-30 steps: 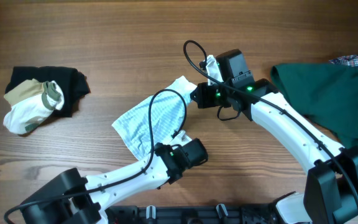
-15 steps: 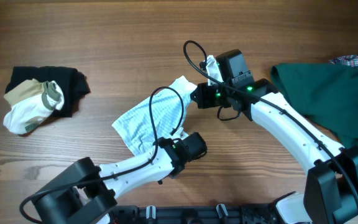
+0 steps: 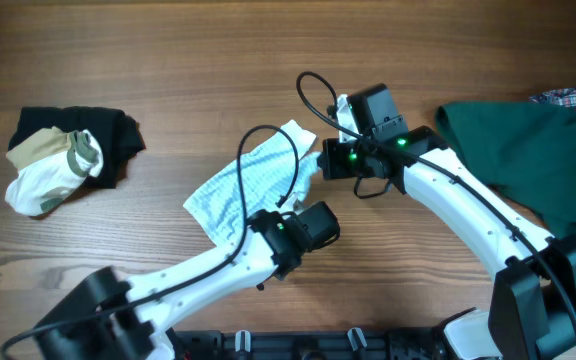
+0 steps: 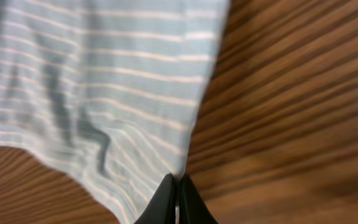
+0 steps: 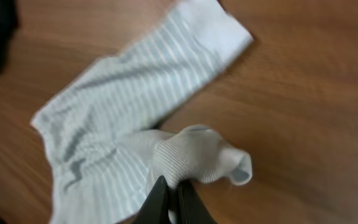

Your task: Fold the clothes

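My right gripper needs to let go of the white ribbed cuff on the far white end of the striped garment (image 3: pixel 293 138) (image 5: pixel 207 31).
The pale-blue-and-white striped garment (image 3: pixel 248 185) lies spread at the table's middle. My left gripper (image 3: pixel 292 212) is shut on its lower right edge. In the left wrist view the black fingertips (image 4: pixel 176 182) pinch the hem of the striped cloth (image 4: pixel 104 81) against bare wood. My right gripper (image 3: pixel 337 116) is shut on the garment's white ribbed cuff (image 5: pixel 197 158), which it holds lifted above the table. The rest of the striped cloth (image 5: pixel 123 99) trails down and left of the right gripper (image 5: pixel 171 184).
A big dark green garment (image 3: pixel 528 150) covers the right side, with a plaid cloth (image 3: pixel 573 97) at its far edge. At the far left a black cloth (image 3: pixel 108 135) carries a white and beige bundle (image 3: pixel 48 170). Bare wood lies between them.
My left gripper has shut on the striped garment's edge and moved a little right and forward. The cloth has shifted slightly with it. The right gripper holds the cuff as before.
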You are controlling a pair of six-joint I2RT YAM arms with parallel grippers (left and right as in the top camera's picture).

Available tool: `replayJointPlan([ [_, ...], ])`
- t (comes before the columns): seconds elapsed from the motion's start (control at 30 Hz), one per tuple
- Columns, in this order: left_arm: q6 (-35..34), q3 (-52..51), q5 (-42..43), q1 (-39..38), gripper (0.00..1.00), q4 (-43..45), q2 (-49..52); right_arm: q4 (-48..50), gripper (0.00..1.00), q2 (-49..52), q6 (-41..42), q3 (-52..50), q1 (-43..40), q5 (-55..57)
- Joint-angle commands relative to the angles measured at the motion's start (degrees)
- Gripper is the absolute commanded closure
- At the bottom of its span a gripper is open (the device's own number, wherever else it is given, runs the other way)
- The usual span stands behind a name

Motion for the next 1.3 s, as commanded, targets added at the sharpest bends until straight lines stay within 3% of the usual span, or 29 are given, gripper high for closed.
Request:
replayJointPlan([
  [0.0,-1.5,1.4,-0.4,0.4,0.96,-2.7,-4.7,-2.1,0.96,0.7,2.2,1.2,0.2,4.0],
  [0.2,-2.9,1.4,-2.1,1.5,0.96,-4.5,-7.0,0.8,0.96,0.7,2.6,1.2,0.2,0.4],
  [0.63,-7.0,1.4,-2.1,15.3,0.96,-1.5,-7.0,12.4,0.92,2.5,10.5,1.2,0.2,-1.2],
  [0.97,-3.9,1.4,-2.3,24.0,0.96,4.4,-6.4,16.8,0.94,9.7,13.0,1.2,0.2,-4.4],
  [1.27,-2.0,1.4,-2.5,29.9,0.96,5.4,-1.3,20.0,0.96,10.2,11.5,1.2,0.2,-4.4],
])
